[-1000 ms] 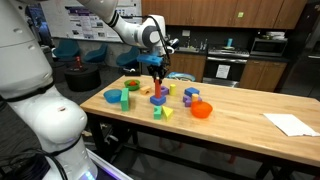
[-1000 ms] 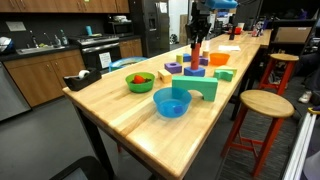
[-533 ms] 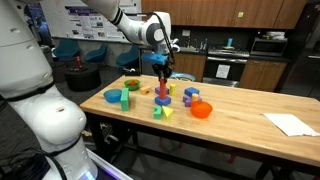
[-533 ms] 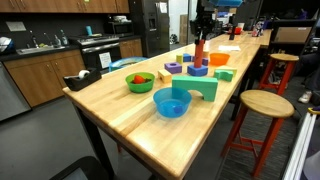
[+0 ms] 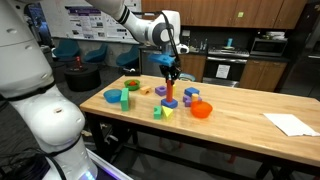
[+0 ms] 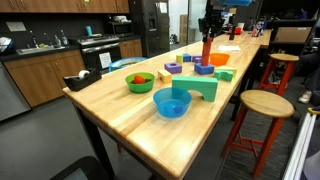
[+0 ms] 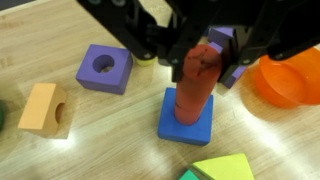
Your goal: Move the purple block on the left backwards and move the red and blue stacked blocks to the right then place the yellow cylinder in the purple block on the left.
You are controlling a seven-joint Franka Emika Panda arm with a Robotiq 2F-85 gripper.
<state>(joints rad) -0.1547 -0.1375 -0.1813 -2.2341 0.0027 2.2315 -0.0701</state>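
My gripper is holding the red and blue stacked blocks. It will let go of them between the yellow-green wedge and the orange-red bowl (image 5: 180, 109) (image 7: 232, 130).
My gripper (image 7: 200, 55) is shut on the top of the slim upright red piece (image 7: 196, 85), which stands in the small blue block (image 7: 186, 118) on the wooden table. Both exterior views show the gripper (image 5: 168, 68) (image 6: 208, 30) above the red and blue stack (image 5: 169, 97) (image 6: 206, 58). A purple block with a round hole (image 7: 105, 68) lies to the left of the stack and also shows in an exterior view (image 6: 174, 68). A small yellow cylinder (image 7: 146, 62) peeks out behind the left finger. A second purple block (image 7: 236, 72) is partly hidden behind the right finger.
An orange-red bowl (image 7: 285, 80) (image 5: 202, 110) sits just right of the stack. A tan block with a hole (image 7: 45, 108) and a yellow-green wedge (image 7: 222, 170) lie nearby. A light-blue bowl (image 6: 172, 102), a green bowl (image 6: 139, 82), a green arch block (image 6: 200, 88) and a paper sheet (image 5: 290, 123) are on the table.
My gripper has carried the red and blue stack to the right along the table, closer to the orange-red bowl. The other blocks have not moved.
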